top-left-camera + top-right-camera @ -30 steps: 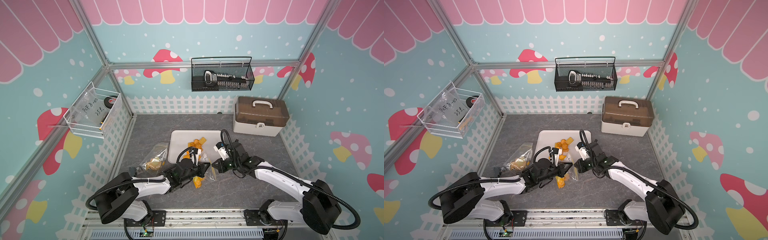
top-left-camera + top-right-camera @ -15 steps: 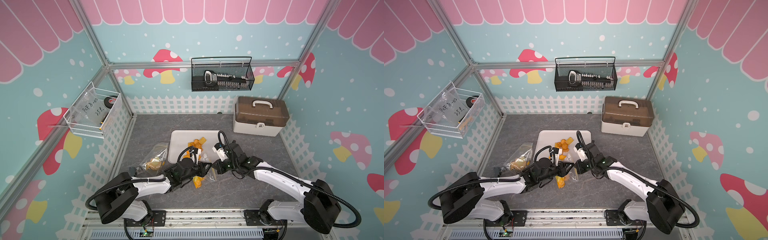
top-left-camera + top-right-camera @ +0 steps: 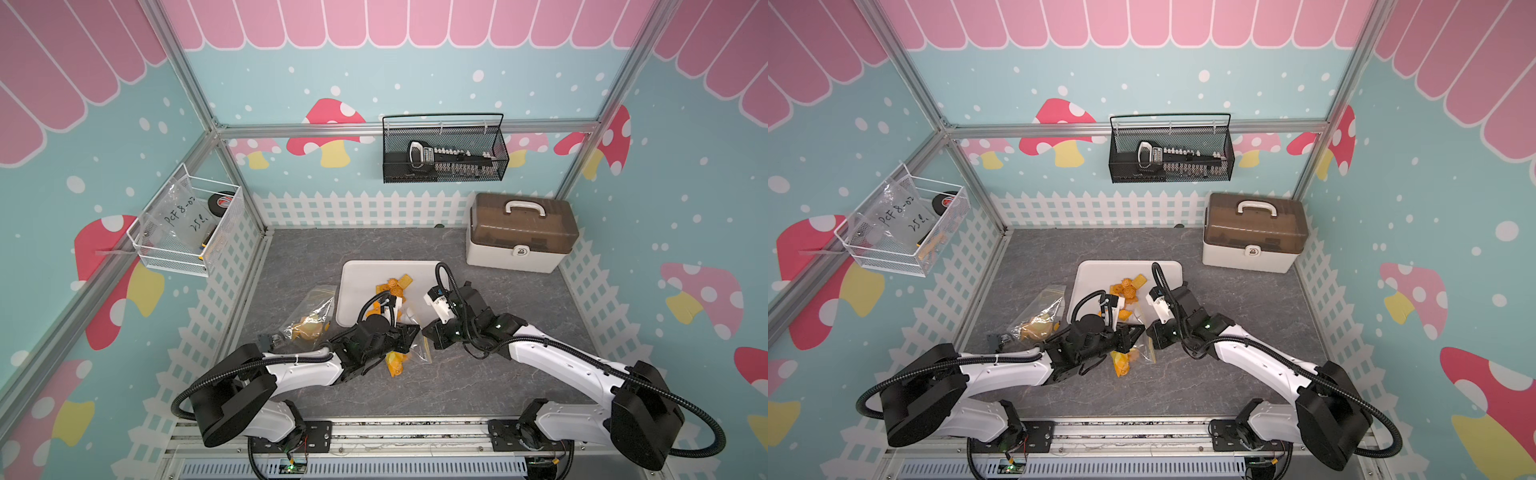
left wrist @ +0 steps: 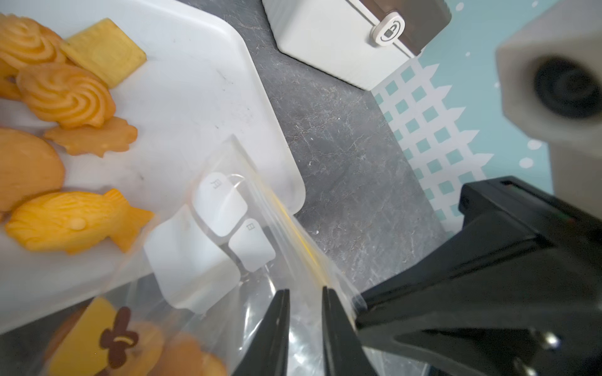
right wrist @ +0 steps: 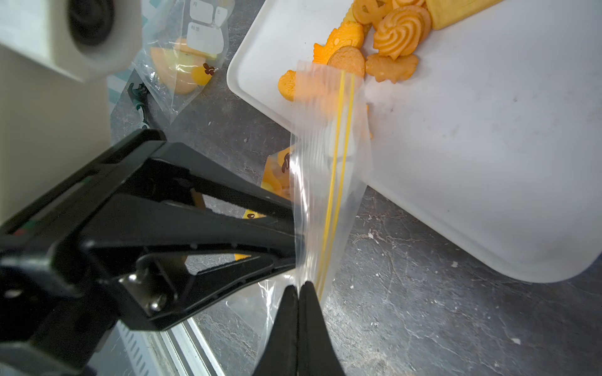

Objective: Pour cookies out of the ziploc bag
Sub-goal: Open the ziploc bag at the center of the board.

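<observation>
The bag's opening lies flat along the yellow zip lines, so the robot's left gripper should grip the bag's film (image 5: 307, 235) facing it and pull the opening wide before it pours.
The clear ziploc bag (image 3: 409, 353) with yellow zip lines (image 5: 338, 156) lies at the front edge of the white tray (image 3: 361, 282), its mouth over the tray. Orange and yellow cookies (image 3: 392, 286) lie heaped on the tray (image 4: 195, 81); more cookies (image 4: 130, 351) sit inside the bag (image 4: 228, 244). My right gripper (image 5: 299, 285) is shut on the bag's edge near the zip. From the opposite side my left gripper (image 4: 304, 289) meets the same edge, jaws a little apart with bag film in the gap. In both top views the two grippers' tips nearly touch (image 3: 1144, 331).
A second clear bag (image 3: 311, 320) with cookies lies left of the tray, a small black clip (image 5: 138, 97) beside it. A brown-lidded box (image 3: 519, 232) stands at the back right. A black wire basket (image 3: 444, 153) and a white wire basket (image 3: 187, 224) hang on the walls.
My left gripper's jaws, shut a second ago, now stand a little apart at the bag's edge. The right gripper has shifted slightly toward the left one, still shut on the bag.
</observation>
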Controlling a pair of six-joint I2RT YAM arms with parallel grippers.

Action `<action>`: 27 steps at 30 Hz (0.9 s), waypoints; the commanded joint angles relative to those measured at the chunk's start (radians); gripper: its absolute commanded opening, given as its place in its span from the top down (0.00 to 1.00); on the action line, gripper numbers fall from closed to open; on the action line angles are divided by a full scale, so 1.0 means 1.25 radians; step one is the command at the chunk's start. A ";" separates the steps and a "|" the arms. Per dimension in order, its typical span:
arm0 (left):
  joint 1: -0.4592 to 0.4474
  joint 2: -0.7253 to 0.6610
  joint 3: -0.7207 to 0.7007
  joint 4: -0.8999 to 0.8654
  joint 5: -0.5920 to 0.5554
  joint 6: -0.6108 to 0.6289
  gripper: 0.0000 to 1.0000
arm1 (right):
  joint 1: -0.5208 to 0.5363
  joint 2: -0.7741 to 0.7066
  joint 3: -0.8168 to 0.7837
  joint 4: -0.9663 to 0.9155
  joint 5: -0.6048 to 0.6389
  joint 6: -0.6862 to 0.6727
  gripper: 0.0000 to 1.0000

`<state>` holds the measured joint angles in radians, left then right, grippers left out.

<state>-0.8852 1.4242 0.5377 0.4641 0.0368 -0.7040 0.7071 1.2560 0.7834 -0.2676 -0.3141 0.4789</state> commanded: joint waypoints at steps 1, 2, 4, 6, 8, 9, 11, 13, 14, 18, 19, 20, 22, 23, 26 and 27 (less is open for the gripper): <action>0.003 0.008 0.030 -0.035 -0.028 0.009 0.59 | 0.006 -0.012 0.017 -0.006 -0.013 -0.003 1.00; 0.003 0.008 0.035 -0.045 -0.033 0.012 0.55 | 0.005 -0.011 0.016 -0.006 -0.014 -0.004 1.00; 0.003 0.013 0.049 -0.068 -0.045 0.019 0.51 | 0.007 -0.011 0.018 -0.004 -0.018 -0.003 1.00; 0.003 0.019 0.060 -0.085 -0.057 0.024 0.51 | 0.009 -0.012 0.020 -0.004 -0.017 -0.003 1.00; 0.003 0.025 0.068 -0.091 -0.062 0.028 0.57 | 0.010 -0.015 0.018 -0.004 -0.015 -0.003 1.00; 0.003 0.026 0.068 -0.090 -0.060 0.028 0.61 | 0.010 -0.017 0.017 -0.005 -0.012 -0.004 1.00; 0.003 0.027 0.066 -0.086 -0.053 0.026 0.74 | 0.010 -0.017 0.016 -0.006 -0.006 -0.005 1.00; 0.003 0.023 0.063 -0.082 -0.045 0.025 0.89 | 0.010 -0.013 0.015 -0.007 -0.001 -0.006 1.00; 0.003 0.019 0.059 -0.077 -0.041 0.024 0.97 | 0.010 -0.010 0.015 -0.006 0.005 -0.007 1.00; 0.000 -0.011 0.051 -0.091 -0.033 0.030 1.00 | 0.009 -0.004 0.019 -0.023 0.049 -0.012 1.00; -0.001 -0.023 0.046 -0.096 -0.036 0.030 1.00 | 0.009 -0.005 0.021 -0.033 0.064 -0.014 1.00; -0.001 -0.035 0.042 -0.101 -0.037 0.032 1.00 | 0.010 -0.008 0.024 -0.044 0.081 -0.017 1.00; -0.002 -0.060 0.034 -0.116 -0.040 0.035 1.00 | 0.009 -0.012 0.030 -0.068 0.116 -0.022 1.00; -0.002 -0.075 0.028 -0.125 -0.042 0.037 1.00 | 0.009 -0.017 0.032 -0.078 0.129 -0.024 1.00; -0.002 -0.120 0.020 -0.155 -0.043 0.042 1.00 | 0.009 -0.030 0.037 -0.101 0.155 -0.026 1.00; -0.002 -0.134 0.019 -0.166 -0.042 0.043 1.00 | 0.009 -0.036 0.037 -0.103 0.160 -0.026 1.00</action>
<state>-0.8867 1.3045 0.5739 0.2989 -0.0063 -0.6651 0.7139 1.2427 0.8070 -0.3336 -0.1741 0.4633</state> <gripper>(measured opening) 0.043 0.047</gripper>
